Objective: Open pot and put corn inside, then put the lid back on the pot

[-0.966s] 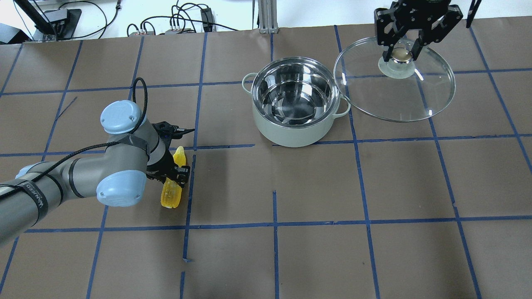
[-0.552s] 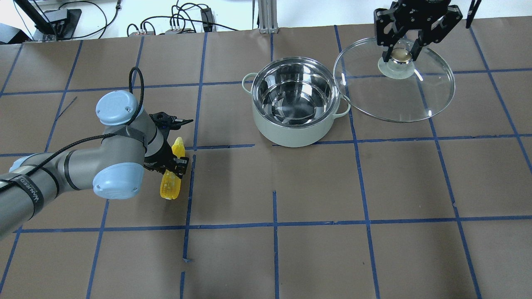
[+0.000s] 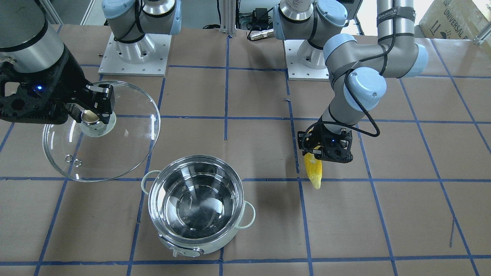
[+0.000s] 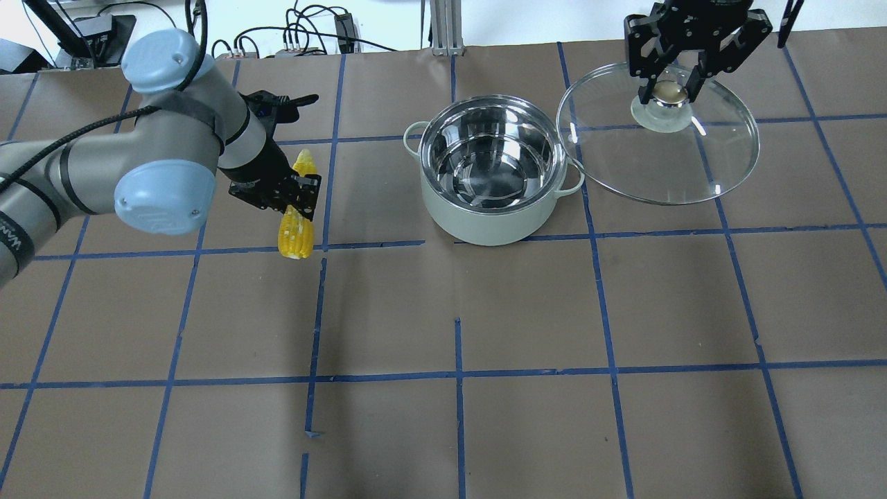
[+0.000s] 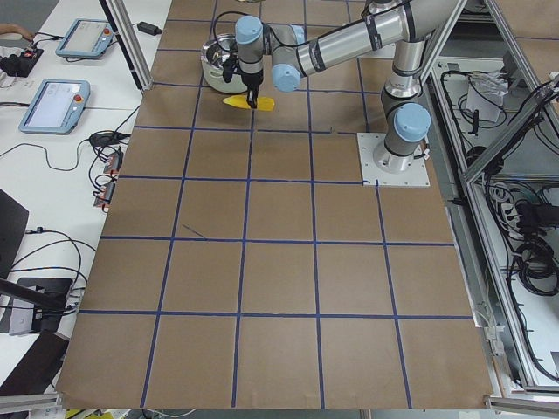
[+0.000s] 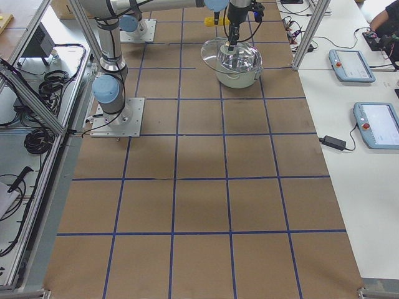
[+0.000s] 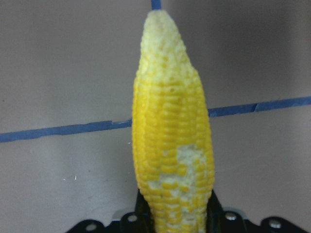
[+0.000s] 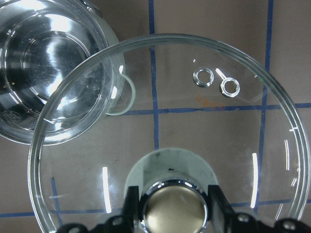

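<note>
I will release the corn with my left gripper on the steel pot's bottom (image 3: 205,215), slightly toward the pot's handle farther from the lid.
The open steel pot (image 4: 490,177) stands uncovered and empty at mid-table; it also shows in the front view (image 3: 196,205). My left gripper (image 4: 294,190) is shut on the yellow corn (image 4: 296,229) and holds it in the air to the left of the pot; the cob shows in the front view (image 3: 313,170) and the left wrist view (image 7: 172,145). My right gripper (image 4: 669,86) is shut on the knob of the glass lid (image 4: 658,156), held up to the right of the pot. The lid shows in the front view (image 3: 115,142) and the right wrist view (image 8: 194,116).
Brown paper with blue tape grid lines covers the table (image 4: 527,312). Cables and boxes (image 4: 291,38) lie beyond the far edge. The arm bases (image 3: 134,50) stand at the robot's side. Tablets (image 6: 374,124) lie on a side bench.
My left arm has lifted the corn off the table and carried it toward the far side, a little closer to the pot. My right gripper and the lid have stayed put.
</note>
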You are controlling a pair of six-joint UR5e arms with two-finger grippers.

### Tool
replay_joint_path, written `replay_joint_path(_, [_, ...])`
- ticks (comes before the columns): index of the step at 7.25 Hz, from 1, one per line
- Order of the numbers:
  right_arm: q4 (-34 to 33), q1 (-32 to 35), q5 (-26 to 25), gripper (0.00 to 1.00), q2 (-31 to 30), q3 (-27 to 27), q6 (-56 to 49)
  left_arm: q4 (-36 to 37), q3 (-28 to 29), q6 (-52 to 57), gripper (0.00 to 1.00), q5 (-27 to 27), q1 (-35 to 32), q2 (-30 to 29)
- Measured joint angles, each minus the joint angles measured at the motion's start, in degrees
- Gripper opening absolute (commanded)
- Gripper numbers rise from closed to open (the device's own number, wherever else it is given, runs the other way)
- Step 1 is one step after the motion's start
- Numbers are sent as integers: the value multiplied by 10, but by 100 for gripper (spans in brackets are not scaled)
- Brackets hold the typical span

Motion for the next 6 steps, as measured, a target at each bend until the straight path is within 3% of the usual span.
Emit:
replay_joint_path(4, [1, -1, 0, 32, 0, 1, -1, -47, 221, -192, 23, -65, -123, -116])
replay_joint_path(6, [1, -1, 0, 32, 0, 1, -1, -57, 292, -228, 24, -66, -157, -176])
